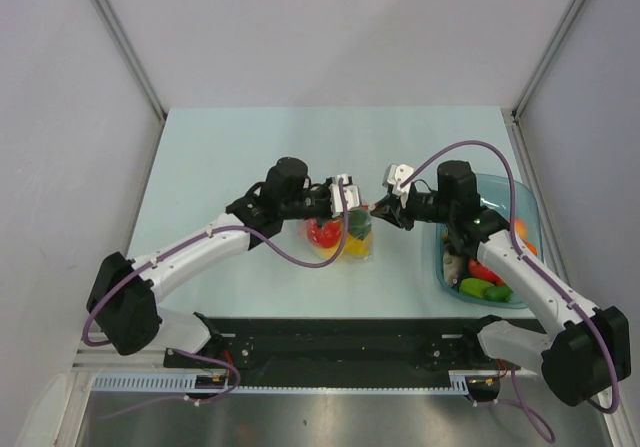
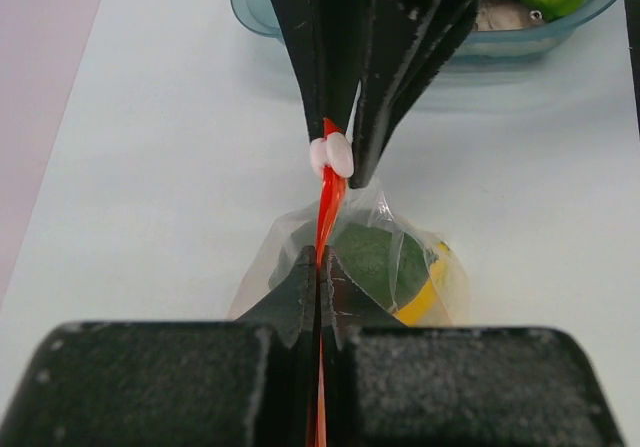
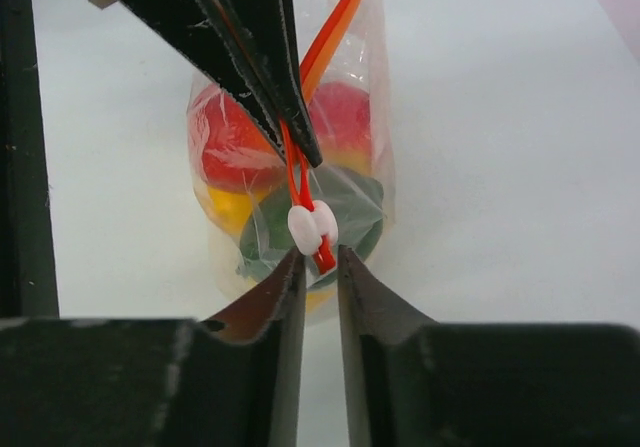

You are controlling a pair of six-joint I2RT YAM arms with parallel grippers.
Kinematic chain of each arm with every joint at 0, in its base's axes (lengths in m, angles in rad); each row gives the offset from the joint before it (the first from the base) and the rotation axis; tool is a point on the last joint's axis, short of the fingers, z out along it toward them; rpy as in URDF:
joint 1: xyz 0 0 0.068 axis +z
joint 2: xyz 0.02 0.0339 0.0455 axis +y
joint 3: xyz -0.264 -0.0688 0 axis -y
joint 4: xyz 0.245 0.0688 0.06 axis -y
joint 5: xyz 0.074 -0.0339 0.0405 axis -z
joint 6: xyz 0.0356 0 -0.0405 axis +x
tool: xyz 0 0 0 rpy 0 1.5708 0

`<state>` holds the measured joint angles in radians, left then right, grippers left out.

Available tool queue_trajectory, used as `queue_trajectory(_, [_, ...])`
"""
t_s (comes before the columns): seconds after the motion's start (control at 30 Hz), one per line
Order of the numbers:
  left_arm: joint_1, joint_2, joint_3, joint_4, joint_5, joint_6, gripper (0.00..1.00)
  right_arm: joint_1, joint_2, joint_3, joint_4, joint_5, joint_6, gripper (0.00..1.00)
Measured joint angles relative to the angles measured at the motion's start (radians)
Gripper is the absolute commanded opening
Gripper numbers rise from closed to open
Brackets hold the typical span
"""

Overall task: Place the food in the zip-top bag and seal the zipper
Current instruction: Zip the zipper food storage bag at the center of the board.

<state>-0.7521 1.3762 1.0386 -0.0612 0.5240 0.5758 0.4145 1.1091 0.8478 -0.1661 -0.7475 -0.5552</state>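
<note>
The robot's left gripper is closed on the bag's zipper, short of the white slider, so it should open and shift over to grip the slider (image 2: 332, 155) before it seals the zipper.
The clear zip-top bag (image 1: 345, 239) stands on the table between my two grippers, its red-orange zipper (image 2: 327, 207) uppermost. Inside are a red tomato (image 3: 225, 147), a green piece (image 2: 375, 257) and a yellow piece (image 3: 228, 207). My left gripper (image 2: 320, 259) is shut on the zipper strip; in the top view it (image 1: 352, 205) sits over the bag. A white slider (image 3: 312, 225) sits on the zipper's right end. My right gripper (image 3: 322, 255) has its fingers slightly apart, with the strip's end between the tips and the slider just beyond them; from above it (image 1: 378, 210) is at the bag's right end.
A teal translucent tub (image 1: 532, 219) stands at the right under my right arm, holding green pieces (image 1: 482, 289) and a red piece (image 1: 486, 271). Its rim (image 2: 250, 7) shows behind the bag in the left wrist view. Grey walls enclose the table.
</note>
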Motion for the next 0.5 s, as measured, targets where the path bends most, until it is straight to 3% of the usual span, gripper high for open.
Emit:
queue_trajectory(0.03, [0.0, 0.0, -0.001, 0.001, 0.0, -0.001, 0.0, 0.0, 0.004, 0.0, 0.007, -0.002, 0.006, 0.1])
queue_trajectory(0.17, [0.0, 0.0, -0.001, 0.003, -0.002, -0.002, 0.01, -0.001, 0.009, -0.001, 0.024, -0.007, 0.022, 0.0])
queue_trajectory(0.27, [0.0, 0.0, -0.001, 0.005, -0.007, -0.002, 0.19, -0.003, 0.009, -0.001, 0.024, -0.014, 0.024, 0.0])
queue_trajectory(0.3, [0.0, 0.0, -0.001, 0.006, -0.007, -0.002, 0.33, -0.004, 0.009, -0.001, 0.025, -0.015, 0.024, 0.0])
queue_trajectory(0.33, [0.0, 0.0, 0.0, 0.007, -0.007, -0.007, 0.4, -0.004, 0.009, -0.001, 0.025, -0.018, 0.024, 0.0])
queue_trajectory(0.5, [-0.004, -0.001, 0.02, 0.008, 0.013, -0.027, 0.47, -0.004, -0.005, -0.022, 0.045, -0.019, 0.024, 0.0])
